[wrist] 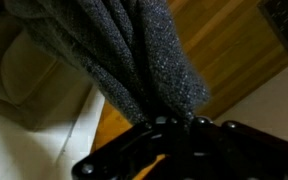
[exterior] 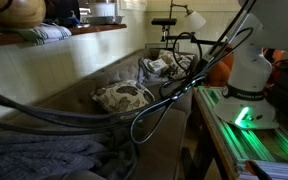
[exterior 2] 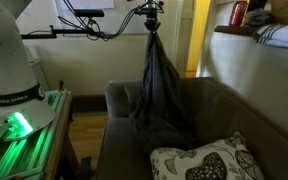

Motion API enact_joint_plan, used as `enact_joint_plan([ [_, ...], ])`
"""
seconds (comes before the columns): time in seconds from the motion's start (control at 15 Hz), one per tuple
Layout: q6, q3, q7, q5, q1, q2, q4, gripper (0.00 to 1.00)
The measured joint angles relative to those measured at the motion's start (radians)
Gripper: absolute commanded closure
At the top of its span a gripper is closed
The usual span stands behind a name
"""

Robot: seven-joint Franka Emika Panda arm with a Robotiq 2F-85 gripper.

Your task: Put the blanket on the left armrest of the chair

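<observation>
Next, my gripper lets go of the dark grey blanket over the brown sofa's near armrest (exterior: 66,157), beside the seat corner.
The blanket (exterior 2: 162,85) is dark grey and hangs in a long bunch from my gripper (exterior 2: 152,14). The gripper is shut on its top end, high above the brown sofa's armrest (exterior 2: 124,95). The blanket's lower end drapes near the armrest and the seat corner. In the wrist view the blanket (wrist: 134,50) fills the upper middle, pinched between the black fingers (wrist: 174,125). In an exterior view grey fabric (exterior: 44,155) that looks like the blanket fills the lower left foreground; the gripper itself is not clear there.
Patterned pillows (exterior 2: 199,160) (exterior: 122,96) lie on the sofa seat. The robot base (exterior 2: 14,117) stands on a green-lit table (exterior 2: 29,135) beside the armrest. A ledge behind the sofa holds a red can (exterior 2: 237,13). Wooden floor (wrist: 234,50) lies below.
</observation>
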Motion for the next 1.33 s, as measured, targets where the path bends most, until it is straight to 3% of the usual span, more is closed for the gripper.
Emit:
enact_joint_plan([
  [0.27,-0.01,0.001,-0.034,-0.007,0.03,0.047,0.081,0.94],
  [0.8,-0.01,-0.004,-0.061,-0.013,0.026,0.062,0.102,0.98],
  [1.33,-0.128,-0.002,-0.437,-0.049,0.067,0.198,0.392,0.98],
])
